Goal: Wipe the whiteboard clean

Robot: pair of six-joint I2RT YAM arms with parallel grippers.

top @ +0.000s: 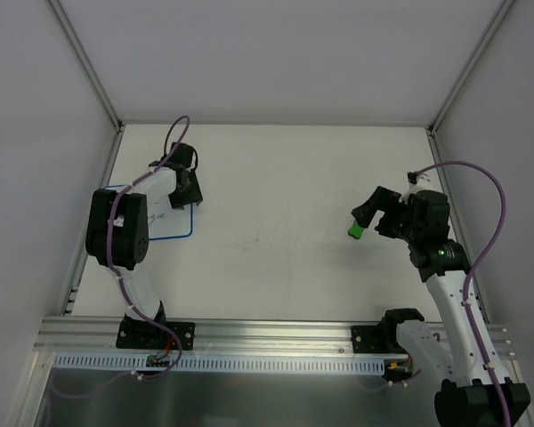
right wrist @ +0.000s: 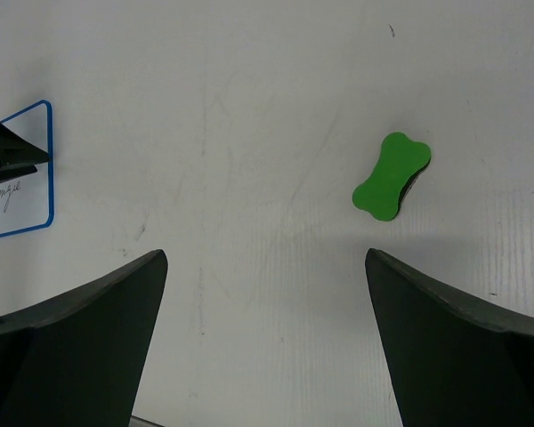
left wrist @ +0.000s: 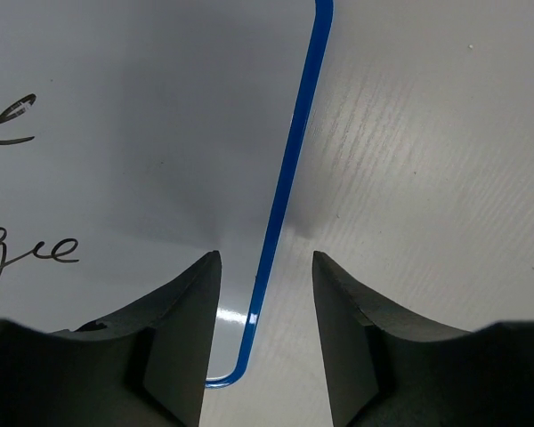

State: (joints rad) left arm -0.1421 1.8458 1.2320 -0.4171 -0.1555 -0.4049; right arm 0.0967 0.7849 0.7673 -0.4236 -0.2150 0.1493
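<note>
The green eraser's bone shape gives the fingers a waist to hold, so my right gripper should next go to the green eraser's narrow middle [top: 356, 229] [right wrist: 392, 178] and close there.
The whiteboard [top: 171, 224] lies flat at the table's left side, white with a thin blue border, and dark handwriting [left wrist: 37, 250] shows on it. My left gripper [top: 189, 190] is low over its right edge. In the left wrist view the jaws [left wrist: 265, 256] stand apart, one over the board [left wrist: 142, 133], one over the table, with the blue border between them and untouched. A green bone-shaped eraser [right wrist: 391, 175] lies on the table at the right. My right gripper [right wrist: 265, 258] hovers wide open just short of it, holding nothing. From above, the eraser [top: 354, 230] shows beside the right gripper [top: 374, 213].
White walls with metal posts close in the table's back and sides. An aluminium rail [top: 276, 334] carrying both arm bases runs along the near edge. The whiteboard's near right corner [right wrist: 43, 191] also shows far left in the right wrist view.
</note>
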